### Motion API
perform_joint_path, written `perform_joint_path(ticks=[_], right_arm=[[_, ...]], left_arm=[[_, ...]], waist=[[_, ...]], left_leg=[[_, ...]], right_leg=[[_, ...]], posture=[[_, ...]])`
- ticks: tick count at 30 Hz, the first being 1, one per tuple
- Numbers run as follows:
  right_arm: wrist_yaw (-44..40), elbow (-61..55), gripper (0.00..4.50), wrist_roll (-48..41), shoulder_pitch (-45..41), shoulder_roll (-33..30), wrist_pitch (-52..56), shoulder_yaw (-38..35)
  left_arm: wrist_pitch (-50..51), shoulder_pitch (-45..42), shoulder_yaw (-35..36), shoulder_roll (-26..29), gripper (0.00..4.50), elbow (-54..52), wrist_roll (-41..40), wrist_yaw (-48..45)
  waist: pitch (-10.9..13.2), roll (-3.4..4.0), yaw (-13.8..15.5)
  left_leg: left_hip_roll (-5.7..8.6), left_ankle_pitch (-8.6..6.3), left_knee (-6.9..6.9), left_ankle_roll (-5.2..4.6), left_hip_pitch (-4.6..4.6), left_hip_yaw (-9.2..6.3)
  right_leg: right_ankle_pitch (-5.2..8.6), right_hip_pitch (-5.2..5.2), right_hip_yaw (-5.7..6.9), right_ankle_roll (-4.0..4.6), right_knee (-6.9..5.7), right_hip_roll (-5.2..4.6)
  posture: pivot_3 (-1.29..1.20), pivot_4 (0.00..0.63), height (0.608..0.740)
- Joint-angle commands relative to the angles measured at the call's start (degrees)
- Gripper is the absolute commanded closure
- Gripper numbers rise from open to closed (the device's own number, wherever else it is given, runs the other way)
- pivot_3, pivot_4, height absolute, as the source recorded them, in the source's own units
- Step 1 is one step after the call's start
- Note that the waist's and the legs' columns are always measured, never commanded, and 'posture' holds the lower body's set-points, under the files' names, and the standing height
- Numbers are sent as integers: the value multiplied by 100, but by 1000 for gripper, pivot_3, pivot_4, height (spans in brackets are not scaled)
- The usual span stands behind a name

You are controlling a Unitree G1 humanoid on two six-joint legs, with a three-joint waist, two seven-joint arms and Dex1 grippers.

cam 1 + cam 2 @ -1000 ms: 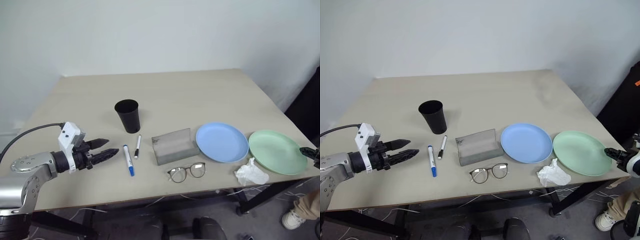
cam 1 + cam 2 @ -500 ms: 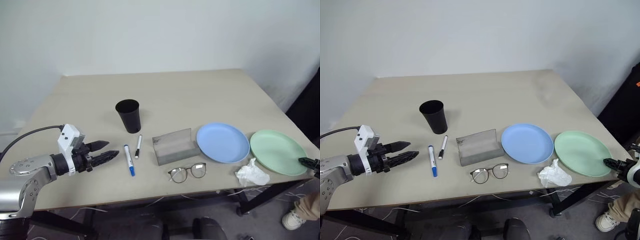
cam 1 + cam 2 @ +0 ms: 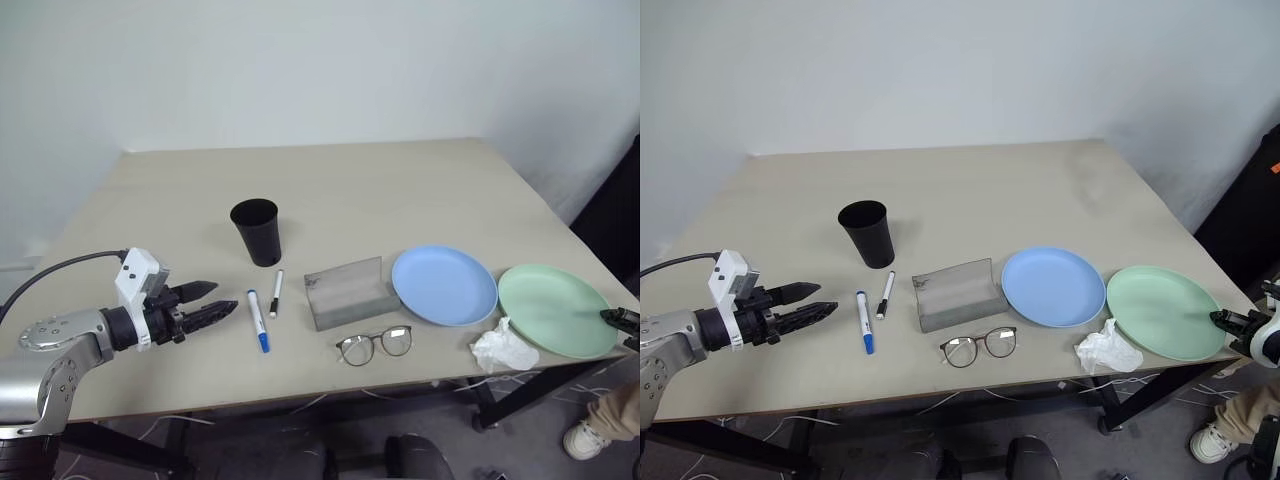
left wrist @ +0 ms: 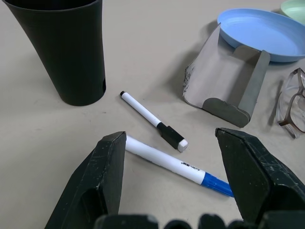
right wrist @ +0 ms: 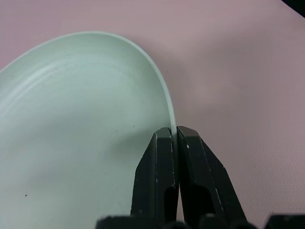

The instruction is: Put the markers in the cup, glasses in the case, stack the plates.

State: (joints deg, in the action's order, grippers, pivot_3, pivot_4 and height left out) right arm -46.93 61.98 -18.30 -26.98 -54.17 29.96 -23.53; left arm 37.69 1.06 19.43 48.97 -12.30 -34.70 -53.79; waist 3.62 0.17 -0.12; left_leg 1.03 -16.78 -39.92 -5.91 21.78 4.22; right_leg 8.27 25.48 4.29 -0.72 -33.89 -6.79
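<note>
My right gripper will let go of the mint green plate on top of the light blue plate (image 3: pixel 444 282) beside the grey case.
The mint green plate (image 3: pixel 556 309) lies at the table's right edge. My right gripper (image 5: pixel 174 136) is shut on its outer rim, the thin edge pinched between the fingers. The light blue plate (image 3: pixel 444 284) sits just left of it. The grey case (image 3: pixel 348 292) stands open, with the glasses (image 3: pixel 374 344) in front of it. Left of the case lie two markers, a blue-capped one (image 3: pixel 258 320) and a black-capped one (image 3: pixel 275 293), below the upright black cup (image 3: pixel 256 231). My left gripper (image 3: pixel 215 300) hovers open, just left of the markers and pointing at them.
A crumpled white tissue (image 3: pixel 503 347) lies at the front edge between the two plates. The table's right corner is close to the green plate. A person's shoe and trouser leg (image 3: pixel 600 425) show on the floor at the lower right.
My right gripper's fingers have closed onto the green plate's rim. The left arm has kept still.
</note>
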Motion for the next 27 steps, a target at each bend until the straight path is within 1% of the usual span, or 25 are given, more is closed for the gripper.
perform_joint_path(ticks=[1,7,10,12,15,19,22,27], right_arm=[[267,-63,4466,-217,-271,-26,-67,-309],[1246,419,4466,-600,-763,-262,-240,-1052],[1398,533,4466,-713,-929,-323,-124,-1222],[1293,465,4466,-689,-1023,-288,15,-1148],[829,0,4466,-672,-1187,-119,438,-827],[562,-882,4466,-681,-1159,190,905,-411],[609,-1782,4466,-790,-1180,596,1555,-73],[843,-2774,4466,-780,-1078,1123,2093,273]], left_arm=[[-64,-166,120,67,1341,-35,-39,-14],[-102,-276,86,70,1341,71,1,-25],[-139,-329,56,62,1341,126,27,-35],[-169,-373,26,54,1341,177,49,-45],[-218,-435,-15,55,1341,250,81,-73],[-256,-515,-54,63,1341,334,122,-122],[-281,-551,-70,82,1341,368,148,-160],[-306,-557,-75,76,1341,376,174,-172]], waist=[[0,0,-8],[2,7,-7],[2,8,5],[2,7,4],[2,9,-13],[2,10,-95],[1,8,-118],[1,10,-93]], left_leg=[[0,0,0,0,0,0],[0,0,0,0,1,6],[1,0,8,0,2,4],[1,-2,14,3,2,3],[1,-2,16,3,2,4],[1,-1,15,1,0,7],[0,-1,13,1,-1,6],[0,-2,14,3,4,0]], right_leg=[[0,0,0,0,0,0],[-1,1,-3,-2,2,-1],[-1,5,-2,-2,3,-1],[-1,5,-1,-2,5,1],[-1,5,0,-2,7,4],[-2,2,-3,-3,6,3],[-3,2,-3,-4,4,3],[-4,8,1,-6,3,2]], posture=[[0,0,723],[0,0,723],[0,0,723],[0,0,723],[0,0,723],[0,0,723],[0,0,723],[0,0,723]])
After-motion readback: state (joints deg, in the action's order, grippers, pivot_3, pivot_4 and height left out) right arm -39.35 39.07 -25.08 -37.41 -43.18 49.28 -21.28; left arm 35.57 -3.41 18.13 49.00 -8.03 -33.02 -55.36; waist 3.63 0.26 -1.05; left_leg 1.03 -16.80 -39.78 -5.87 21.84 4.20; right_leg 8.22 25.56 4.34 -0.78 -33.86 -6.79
